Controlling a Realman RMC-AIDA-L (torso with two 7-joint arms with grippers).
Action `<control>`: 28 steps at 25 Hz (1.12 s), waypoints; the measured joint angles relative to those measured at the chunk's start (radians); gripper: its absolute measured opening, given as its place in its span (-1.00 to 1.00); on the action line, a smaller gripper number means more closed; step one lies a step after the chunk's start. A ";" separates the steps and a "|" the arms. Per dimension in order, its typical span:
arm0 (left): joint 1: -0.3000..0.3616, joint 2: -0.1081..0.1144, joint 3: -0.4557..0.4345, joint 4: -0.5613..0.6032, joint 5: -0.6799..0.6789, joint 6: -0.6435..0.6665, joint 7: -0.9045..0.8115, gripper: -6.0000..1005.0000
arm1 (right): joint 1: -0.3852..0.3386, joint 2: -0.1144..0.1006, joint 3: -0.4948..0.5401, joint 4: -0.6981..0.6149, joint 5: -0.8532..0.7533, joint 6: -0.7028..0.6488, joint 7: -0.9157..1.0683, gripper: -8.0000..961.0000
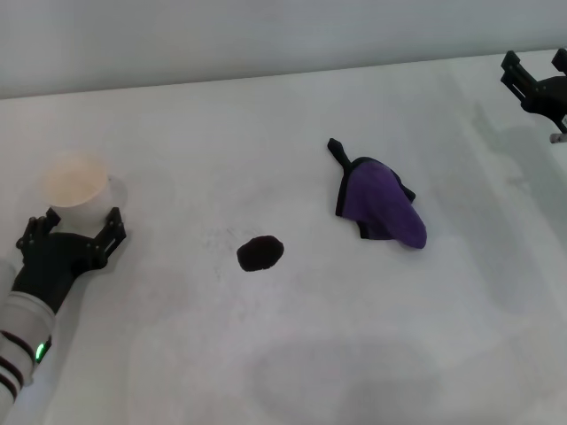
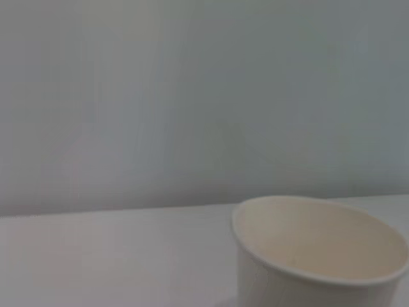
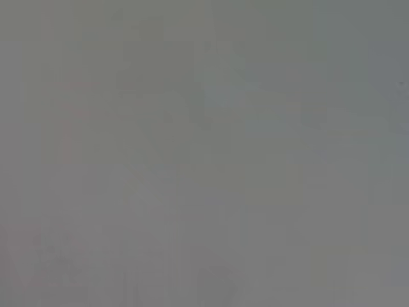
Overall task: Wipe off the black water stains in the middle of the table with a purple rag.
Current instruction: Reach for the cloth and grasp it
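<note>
The purple rag's bunched middle [image 1: 390,196] sits between its black tail and its rounded purple end. My right gripper goes there next and closes on it.
The black water stain [image 1: 260,253] is a small dark oval blotch in the middle of the white table [image 1: 292,354]. The purple rag [image 1: 383,202] lies crumpled to the right of the stain and a little farther back, apart from it, with its black tail pointing to the far side. My right gripper [image 1: 536,62] hangs open and empty at the far right edge, well away from the rag. My left gripper [image 1: 73,232] is at the near left, open, with its fingers either side of a whitish cup's base.
The whitish cup [image 1: 76,184] stands upright at the left, between the left fingers; it also shows in the left wrist view [image 2: 319,256]. A pale wall runs behind the table's far edge. The right wrist view shows only flat grey.
</note>
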 joint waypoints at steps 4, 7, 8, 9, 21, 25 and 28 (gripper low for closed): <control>0.027 0.001 -0.007 0.027 0.005 0.019 0.003 0.76 | 0.000 0.000 -0.007 0.006 -0.001 0.001 0.001 0.75; 0.049 0.001 0.001 0.036 0.015 0.036 0.003 0.76 | 0.000 0.001 -0.036 0.011 -0.001 0.005 0.001 0.75; 0.054 0.001 0.002 0.036 0.025 0.037 0.004 0.76 | -0.001 0.002 -0.045 0.015 -0.001 0.016 0.001 0.75; 0.061 0.001 0.002 0.036 0.039 0.038 0.004 0.76 | -0.005 0.003 -0.050 0.019 -0.001 0.032 0.001 0.75; 0.244 0.001 0.002 0.043 0.131 0.256 0.004 0.76 | -0.094 -0.013 -0.270 -0.101 -0.198 0.138 0.453 0.75; 0.287 0.003 0.003 0.043 0.129 0.316 -0.003 0.76 | -0.122 -0.021 -0.430 -0.377 -0.399 0.037 0.796 0.74; 0.299 0.005 0.001 0.038 0.129 0.323 -0.004 0.76 | -0.137 -0.020 -0.512 -0.610 -0.602 -0.042 1.027 0.73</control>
